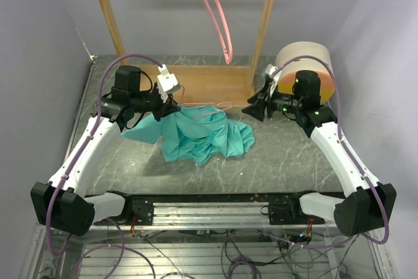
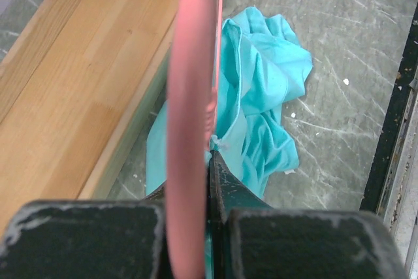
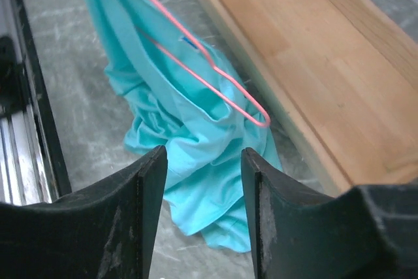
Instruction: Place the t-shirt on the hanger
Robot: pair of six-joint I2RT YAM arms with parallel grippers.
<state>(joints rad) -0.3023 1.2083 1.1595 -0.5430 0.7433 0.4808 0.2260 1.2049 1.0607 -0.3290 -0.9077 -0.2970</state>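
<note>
I need to next close my right gripper on the teal t-shirt's edge (image 1: pixel 225 115) (image 3: pixel 225 119), next to the loose end of the pink hanger that is in my left gripper.
The teal t-shirt (image 1: pixel 199 134) lies crumpled on the table in front of the wooden rack's base. One pink hanger (image 3: pixel 215 73) lies across its top. My left gripper (image 1: pixel 171 106) is shut on that hanger's end at the shirt's left edge; in the left wrist view the hanger (image 2: pixel 189 115) runs up between the jaws of this gripper (image 2: pixel 210 161), with the t-shirt (image 2: pixel 261 89) beyond. My right gripper (image 1: pixel 252 110) is open and empty, just right of the shirt. In the right wrist view it (image 3: pixel 204 161) hovers over the t-shirt (image 3: pixel 189 148).
A second pink hanger (image 1: pixel 219 21) hangs from the top rail of the wooden rack (image 1: pixel 108 14). The rack's base board (image 1: pixel 209 83) lies behind the shirt. A beige and orange roll (image 1: pixel 304 63) stands at the back right. The arms' mounting rail (image 1: pixel 209 210) runs along the near edge.
</note>
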